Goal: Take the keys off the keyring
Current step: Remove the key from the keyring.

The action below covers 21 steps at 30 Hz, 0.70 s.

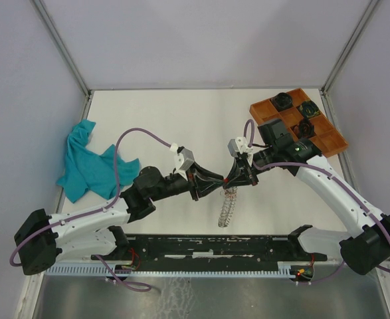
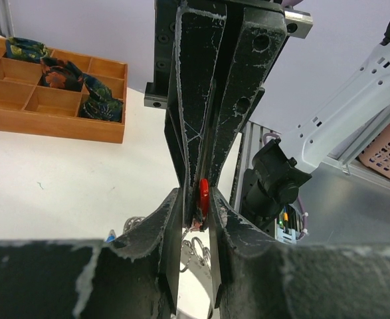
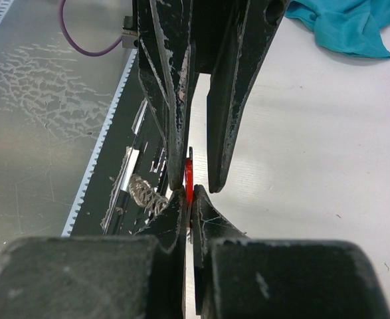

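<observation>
The robot's right gripper holds the red tag while the keyring hangs free, so the left gripper should clamp the tag and the right gripper should take the coil (image 1: 230, 196).
The keyring (image 1: 228, 209), a coil of silver wire, hangs below the two grippers over the middle of the table. It also shows in the left wrist view (image 2: 196, 254) and the right wrist view (image 3: 145, 189). A key with a red tag (image 2: 203, 197) sits where the grippers meet tip to tip. My right gripper (image 1: 237, 174) is shut on the red tag (image 3: 189, 183). My left gripper (image 1: 222, 179) has its jaws a little apart on either side of the red tag and the right fingertips. A blue tag (image 2: 110, 234) peeks out low by the coil. Other keys are hidden.
A wooden compartment tray (image 1: 327, 136) with dark objects stands at the back right, also in the left wrist view (image 2: 48, 126). A teal cloth (image 1: 88, 163) lies at the left, also in the right wrist view (image 3: 341, 26). A black rail (image 1: 208, 249) runs along the near edge.
</observation>
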Each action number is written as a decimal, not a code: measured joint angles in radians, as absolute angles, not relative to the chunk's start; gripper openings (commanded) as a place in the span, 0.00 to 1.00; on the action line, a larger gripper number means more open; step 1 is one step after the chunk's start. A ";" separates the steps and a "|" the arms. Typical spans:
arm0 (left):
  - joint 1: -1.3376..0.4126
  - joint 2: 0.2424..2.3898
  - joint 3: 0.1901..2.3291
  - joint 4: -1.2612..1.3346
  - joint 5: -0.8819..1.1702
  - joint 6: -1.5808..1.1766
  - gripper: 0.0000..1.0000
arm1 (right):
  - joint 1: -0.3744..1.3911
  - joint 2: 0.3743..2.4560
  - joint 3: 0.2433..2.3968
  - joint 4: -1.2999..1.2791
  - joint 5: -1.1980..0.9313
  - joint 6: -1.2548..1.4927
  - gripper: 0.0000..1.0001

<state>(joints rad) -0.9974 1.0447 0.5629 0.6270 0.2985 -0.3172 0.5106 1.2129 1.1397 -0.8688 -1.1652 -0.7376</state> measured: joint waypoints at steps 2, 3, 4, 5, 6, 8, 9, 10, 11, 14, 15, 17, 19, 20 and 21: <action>-0.997 1.053 0.564 0.627 0.300 -0.318 0.28 | 0.511 1.213 1.140 -0.868 -1.165 -0.738 0.01; -0.997 1.056 0.564 0.627 0.303 -0.318 0.27 | 0.511 1.213 1.140 -0.868 -1.165 -0.737 0.01; -0.997 1.058 0.564 0.627 0.306 -0.318 0.26 | 0.511 1.213 1.140 -0.869 -1.165 -0.737 0.01; -0.997 1.059 0.564 0.627 0.309 -0.318 0.22 | 0.511 1.213 1.140 -0.868 -1.164 -0.737 0.01; -0.997 1.060 0.564 0.627 0.314 -0.318 0.09 | 0.511 1.213 1.140 -0.869 -1.164 -0.737 0.01; -0.997 1.060 0.564 0.627 0.316 -0.318 0.03 | 0.510 1.213 1.140 -0.870 -1.160 -0.733 0.01; -0.997 1.060 0.564 0.627 0.315 -0.317 0.03 | 0.509 1.213 1.140 -0.871 -1.155 -0.727 0.01; -0.997 1.060 0.564 0.627 0.316 -0.317 0.03 | 0.508 1.213 1.140 -0.871 -1.150 -0.723 0.01; -0.997 1.060 0.564 0.626 0.316 -0.317 0.03 | 0.509 1.214 1.140 -0.872 -1.150 -0.721 0.01; -0.997 1.060 0.564 0.626 0.317 -0.317 0.03 | 0.509 1.214 1.140 -0.872 -1.149 -0.719 0.04; -0.997 1.058 0.564 0.625 0.317 -0.316 0.03 | 0.509 1.214 1.140 -0.872 -1.150 -0.719 0.06; -0.997 1.053 0.564 0.622 0.316 -0.316 0.03 | 0.509 1.214 1.140 -0.871 -1.150 -0.715 0.12; -0.997 1.047 0.564 0.617 0.315 -0.316 0.03 | 0.511 1.214 1.140 -0.866 -1.155 -0.707 0.21; -0.997 1.042 0.564 0.612 0.314 -0.315 0.03 | 0.511 1.214 1.140 -0.861 -1.159 -0.704 0.29; -0.997 1.037 0.564 0.608 0.313 -0.315 0.03 | 0.511 1.214 1.140 -0.854 -1.162 -0.701 0.34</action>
<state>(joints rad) -0.9974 1.0367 0.5636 0.6083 0.3134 -0.3153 0.5106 1.2140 1.1397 -0.8539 -1.1618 -0.7013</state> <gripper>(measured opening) 0.052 0.197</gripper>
